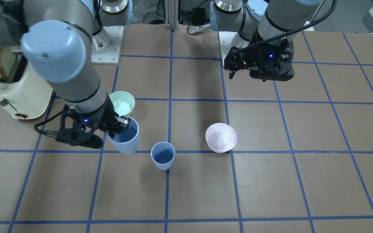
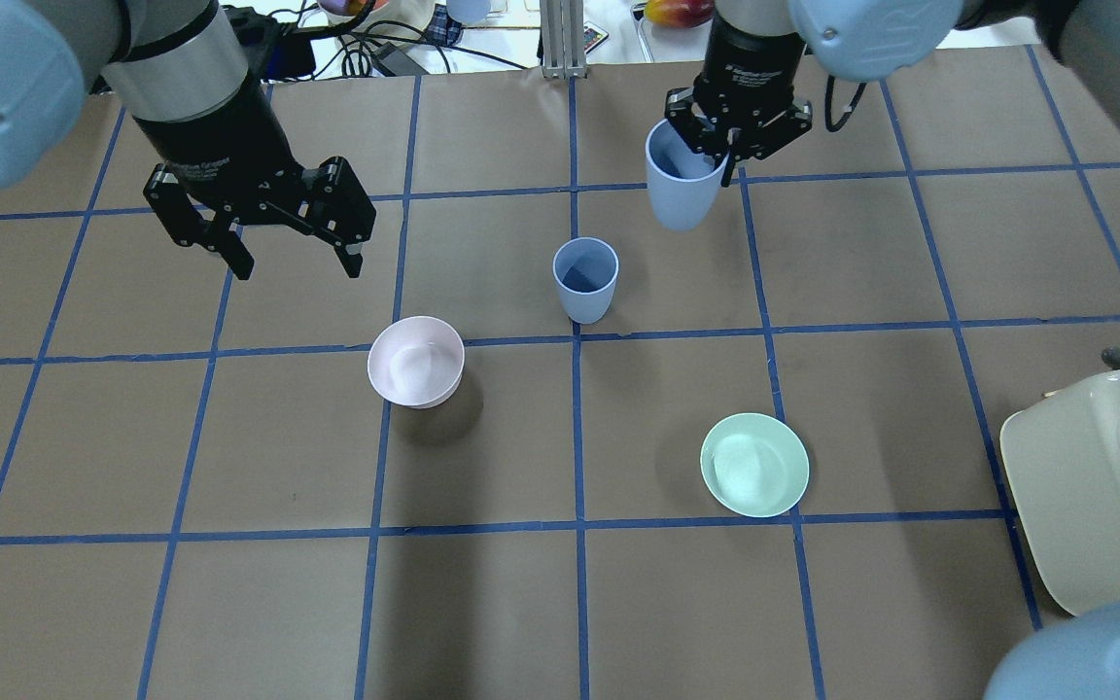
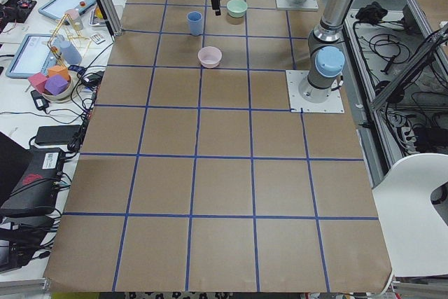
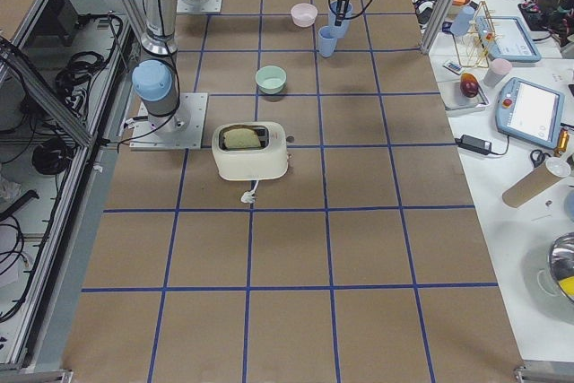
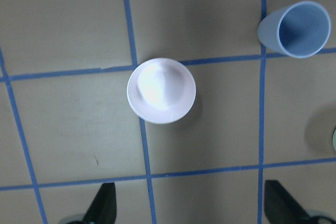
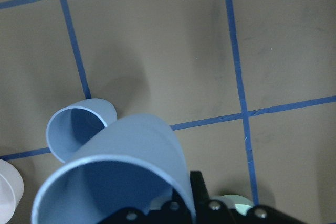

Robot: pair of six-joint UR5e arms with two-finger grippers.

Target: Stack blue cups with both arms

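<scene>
Next, my right gripper lets go of the second blue cup inside the blue cup (image 1: pixel 162 151) (image 6: pixel 80 130) that is standing upright on the table.
One blue cup (image 2: pixel 585 280) stands upright on the table near the middle; it also shows in the front view (image 1: pixel 163 156) and the left wrist view (image 5: pixel 301 29). My right gripper (image 2: pixel 727 146) is shut on the rim of the second blue cup (image 2: pixel 682 185), one finger inside and one outside. It holds this cup tilted above the table, beyond and to the right of the standing cup. In the right wrist view the held cup (image 6: pixel 121 177) fills the foreground, with the standing cup (image 6: pixel 79 129) below it. My left gripper (image 2: pixel 297 264) is open and empty, above the table behind the pink bowl.
A pale pink bowl (image 2: pixel 416 362) sits left of the standing cup, under my left wrist camera (image 5: pixel 161 91). A mint-green bowl (image 2: pixel 754 465) sits nearer me on the right. A cream toaster (image 2: pixel 1095 486) holding bread stands at the right edge.
</scene>
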